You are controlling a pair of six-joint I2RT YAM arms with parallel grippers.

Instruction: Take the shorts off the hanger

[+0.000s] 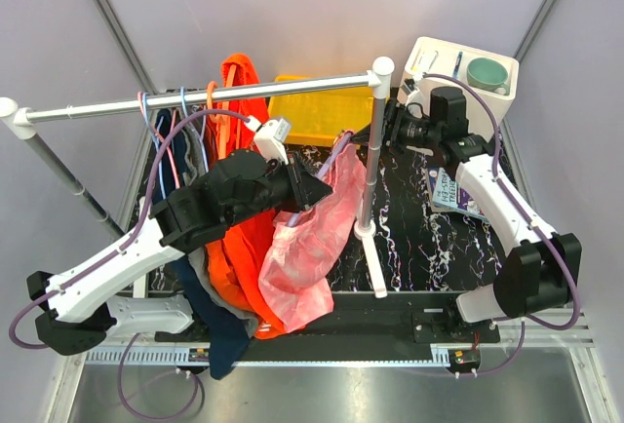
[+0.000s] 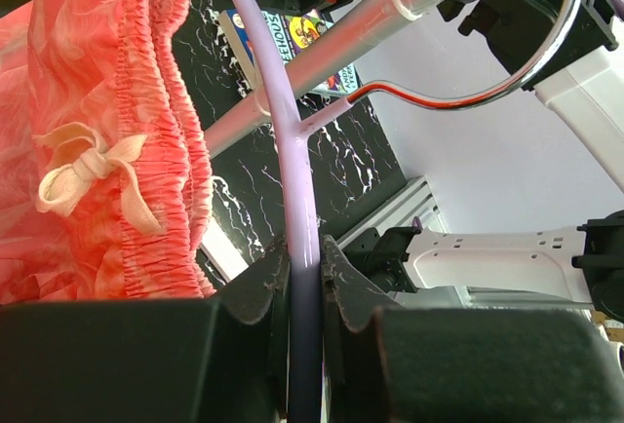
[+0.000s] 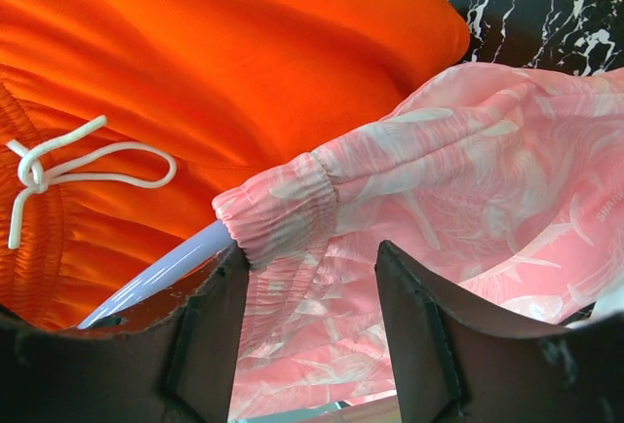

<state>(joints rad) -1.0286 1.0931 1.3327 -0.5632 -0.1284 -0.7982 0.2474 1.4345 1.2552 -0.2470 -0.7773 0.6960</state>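
Observation:
The pink waistband is around the lilac hanger's end. My right gripper needs to pinch the waistband's edge (image 3: 275, 220) and hold it while my left gripper pulls the hanger out.
The pink shorts (image 1: 310, 243) hang on a lilac hanger (image 1: 331, 155) in front of the rack's right post. My left gripper (image 1: 310, 189) is shut on the hanger's lilac shaft (image 2: 297, 150); the left wrist view shows its jaws (image 2: 304, 257) clamped on it, with the pink waistband (image 2: 146, 101) and its white bow at the left. My right gripper (image 1: 366, 138) is open at the hanger's right end. In the right wrist view its jaws (image 3: 312, 277) straddle the pink waistband (image 3: 292, 204) where it wraps the hanger arm (image 3: 161, 267). The orange shorts (image 3: 214, 43) with a white drawstring hang behind it (image 1: 244, 257).
The rack's rail (image 1: 195, 99) carries several other hangers (image 1: 175, 126) and an orange garment (image 1: 239, 82). A dark blue garment (image 1: 222, 340) hangs low on the left. A yellow bin (image 1: 312, 116), a white box with a green bowl (image 1: 487, 74) and a book (image 1: 447, 191) lie behind and to the right.

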